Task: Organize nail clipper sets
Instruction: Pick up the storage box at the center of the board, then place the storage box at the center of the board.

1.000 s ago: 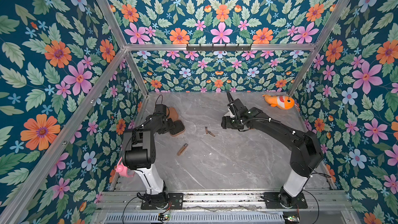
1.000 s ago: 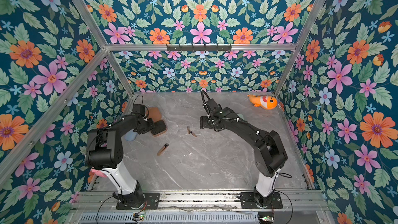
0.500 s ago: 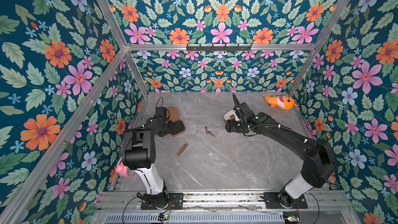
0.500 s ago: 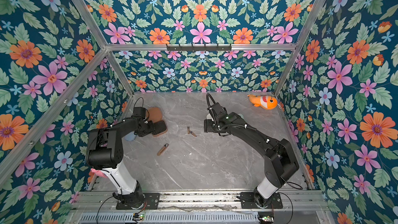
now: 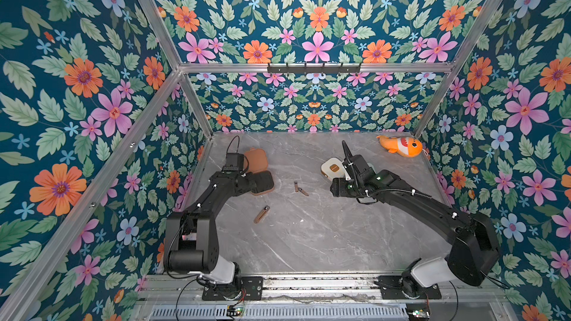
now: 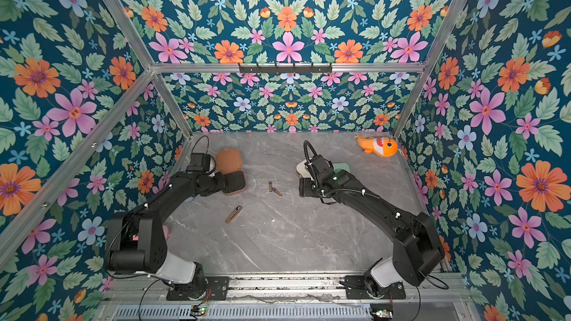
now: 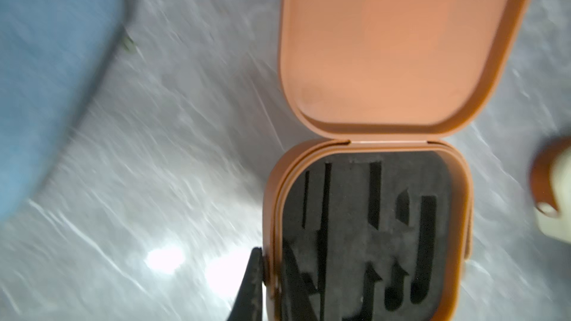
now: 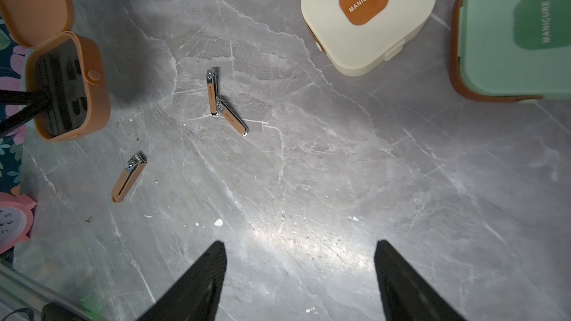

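I need to use my left gripper to let go of the open brown case on the bare table (image 5: 310, 209) in front of the small touching clippers.
The brown case (image 5: 255, 159) hangs open just above the table at the left, lid back, its black tray (image 7: 364, 230) holding no tools. My left gripper (image 7: 273, 260) is shut on the tray half's side wall, one finger outside and one inside; it also shows in a top view (image 5: 254, 184). Between the arms lie two small clippers (image 5: 299, 188), touching, and a longer one (image 5: 261, 214) nearer the front. The cream case (image 8: 367, 16) and the mint green case (image 8: 519, 35) lie closed side by side. My right gripper (image 8: 299, 248) hangs open over bare table near the cream case (image 5: 332, 169).
An orange fish toy (image 5: 401, 146) lies in the far right corner. A pale blue case (image 7: 46, 72) sits beside the brown case by the left wall. A pink alarm clock (image 8: 12, 220) stands near my left arm's base. Flowered walls close three sides.
My left gripper has closed on the brown case's side wall. My right arm has drawn back slightly towards the front right, uncovering the cream case; its jaws stay open.
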`<act>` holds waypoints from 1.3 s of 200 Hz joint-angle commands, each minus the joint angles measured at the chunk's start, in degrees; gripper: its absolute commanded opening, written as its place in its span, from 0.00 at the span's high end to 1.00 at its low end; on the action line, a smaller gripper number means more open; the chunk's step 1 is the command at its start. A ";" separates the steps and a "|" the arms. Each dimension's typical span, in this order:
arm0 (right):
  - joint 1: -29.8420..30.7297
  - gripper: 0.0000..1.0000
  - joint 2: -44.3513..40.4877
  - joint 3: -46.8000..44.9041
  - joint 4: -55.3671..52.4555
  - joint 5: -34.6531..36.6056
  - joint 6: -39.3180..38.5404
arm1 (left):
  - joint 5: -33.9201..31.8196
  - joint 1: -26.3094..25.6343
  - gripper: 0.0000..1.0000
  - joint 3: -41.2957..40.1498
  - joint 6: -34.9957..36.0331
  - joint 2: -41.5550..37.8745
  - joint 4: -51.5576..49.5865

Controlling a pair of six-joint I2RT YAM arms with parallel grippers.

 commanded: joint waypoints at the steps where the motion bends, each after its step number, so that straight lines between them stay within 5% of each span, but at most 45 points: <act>1: -0.26 0.23 -1.57 -1.59 1.05 1.01 0.56 | 1.65 -4.17 1.00 -3.96 -6.49 -4.93 -0.60; 92: -0.25 0.24 -1.20 -5.11 3.41 -0.93 1.30 | -7.59 -33.76 1.00 -28.73 -40.79 -22.00 16.28; 162: -0.24 0.24 -2.25 -7.23 4.11 -1.21 2.18 | -10.27 -43.74 1.00 -34.87 -51.57 -17.45 25.67; 219: -0.35 0.24 -2.87 -8.33 4.14 -0.80 2.39 | -8.69 -48.17 0.49 -29.81 -51.45 -10.27 29.96; 260: -0.43 0.24 -3.29 -8.47 3.63 -0.40 2.62 | -6.10 -50.16 0.43 -25.16 -50.24 -5.85 33.35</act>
